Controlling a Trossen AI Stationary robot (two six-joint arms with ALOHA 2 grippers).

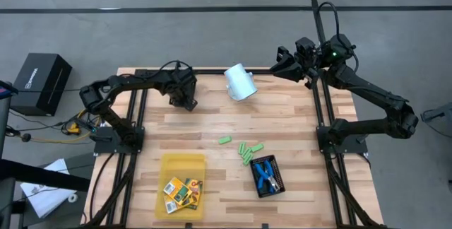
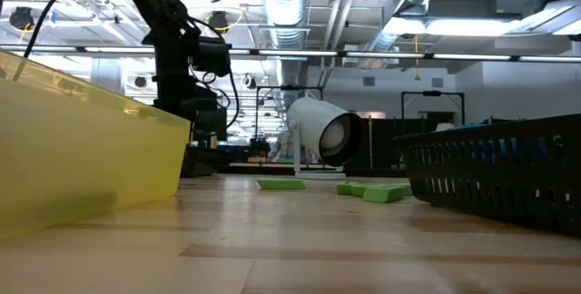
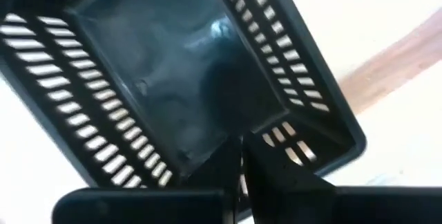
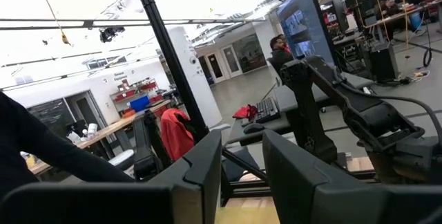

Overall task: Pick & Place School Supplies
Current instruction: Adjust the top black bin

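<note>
My left gripper needs to slide the empty black mesh tray into place with its closed fingers on the bare wood straight [image 1: 191, 116] beyond the yellow tray.
My left gripper [image 1: 186, 100] hangs over the far left part of the table, shut on an empty black mesh tray [image 3: 173, 79]. My right gripper [image 1: 279, 63] is open and raised above the far right edge, pointing level into the room and touching nothing. Several light-green pieces [image 1: 248, 151] lie flat on the table at mid-right, and one more [image 1: 224, 141] lies apart to their left. Blue-handled pliers [image 1: 265, 174] lie in a second black mesh tray [image 1: 277, 185]. Orange-yellow boxes [image 1: 182, 190] lie in the yellow tray [image 1: 182, 164]. My left gripper comes from above, pointing down, with its fingers [image 3: 266, 175] together on one slotted side wall [image 3: 290, 141] of the black mesh tray. The tray's open side faces the wrist camera. The fingers hide the exact place of contact, and I cannot tell whether the tray is off the table.
A white spotlight stands at the table's far middle, its mouth showing in the low view [image 2: 336, 135]. Bare wood lies between the spotlight and the green pieces. The arm bases stand at both side edges. People and desks show beyond the table.
</note>
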